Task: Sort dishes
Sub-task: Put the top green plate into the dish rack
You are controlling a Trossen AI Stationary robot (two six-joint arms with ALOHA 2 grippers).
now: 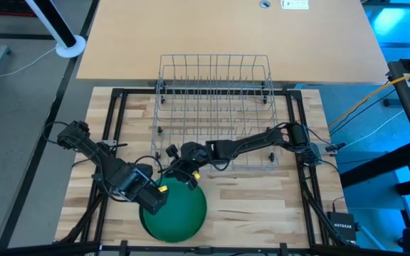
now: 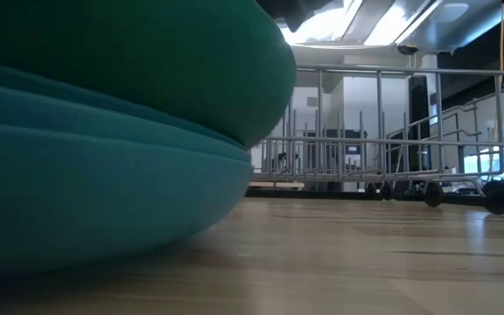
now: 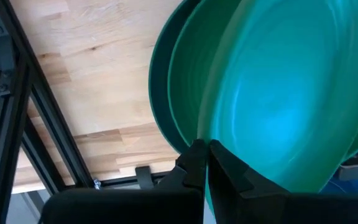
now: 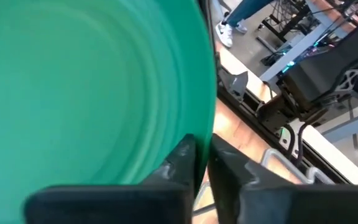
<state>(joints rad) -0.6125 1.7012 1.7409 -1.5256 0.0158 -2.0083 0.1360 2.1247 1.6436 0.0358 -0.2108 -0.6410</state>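
I will open my left gripper and grip further onto the plate (image 3: 238, 134) while my right gripper holds it, because the top plate's rim sits too shallow in my left gripper.
A stack of green plates (image 1: 176, 217) sits on the wooden table near its front edge and fills the left of the low view (image 2: 77, 192). The top plate (image 2: 147, 52) is raised above the ones under it. My left gripper (image 1: 161, 192) is at the stack's far left edge, shut on this plate's rim (image 3: 205, 152). My right gripper (image 1: 189, 178) reaches from the right to the stack's far edge and is shut on the same plate (image 4: 202, 149). The wire rack (image 1: 216, 107) stands behind the stack, with no plates in it. My left gripper pinches the top plate's rim (image 3: 205, 121) between its two fingers from above, pointing down. That side of the plate stands apart from the plates beneath it (image 3: 166, 99). My right gripper pinches the same plate's rim (image 4: 207, 106) between its two fingers, slanting down from the table's right and far side. The plate is tilted above the stack; I cannot tell whether it is wholly clear of it.
Black frame rails (image 1: 116, 128) run along both sides of the wooden table top. The rack's wire wall (image 2: 392, 122) stands close behind the plates. Bare wood (image 1: 262, 206) lies to the right of the stack.
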